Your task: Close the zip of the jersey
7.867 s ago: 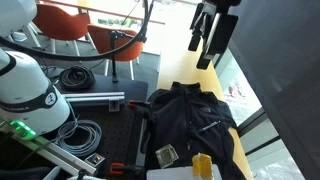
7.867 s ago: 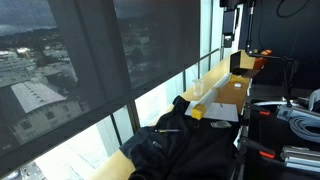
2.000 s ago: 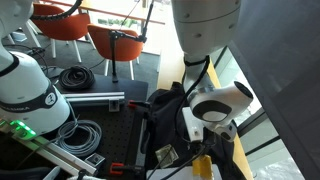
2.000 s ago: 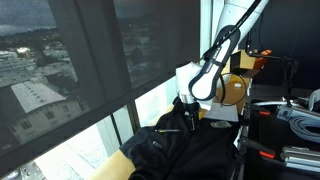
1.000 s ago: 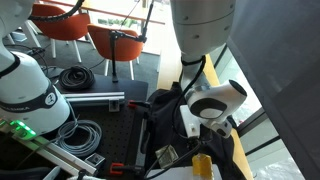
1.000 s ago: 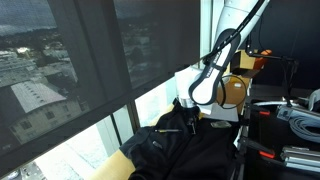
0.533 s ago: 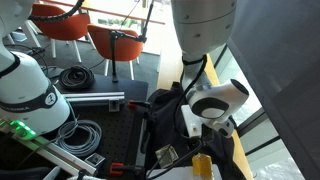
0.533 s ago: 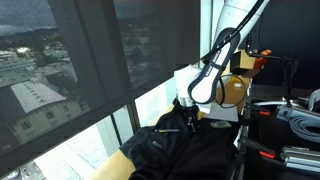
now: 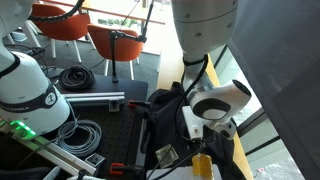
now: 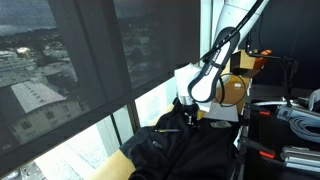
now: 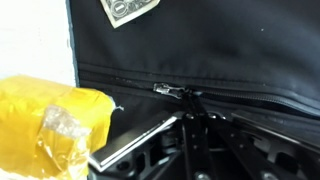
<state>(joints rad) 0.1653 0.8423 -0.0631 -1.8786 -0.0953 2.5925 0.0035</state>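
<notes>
The robot's gripper pinches only the end of the zip pull, and the metal slider is clear of its fingers, so the gripper needs to open and grip closer over the slider (image 11: 168,89).
The black jersey (image 9: 172,108) lies spread on the table, also seen in an exterior view (image 10: 180,150). In the wrist view its zip (image 11: 250,98) runs left to right across the fabric, with the metal slider (image 11: 170,90) near the middle. My gripper (image 11: 190,108) is down on the jersey, its two fingers pressed together right at the slider's end, shut on the zip pull. In exterior view 1 the gripper (image 9: 206,138) (image 10: 188,116) points down onto the jersey's near end, in exterior view 2 onto the far end, and its tips are hidden against the dark cloth.
A yellow packet (image 11: 50,125) (image 9: 202,165) lies just beside the zip's end. A dollar bill (image 11: 130,10) sits on the jersey. Cable coils (image 9: 75,77), a white robot base (image 9: 25,85) and orange chairs (image 9: 70,25) flank the table; the window (image 10: 100,60) borders it.
The jaws have closed from wide open to shut at the zip slider. The arm has come well down and the jersey lies as before.
</notes>
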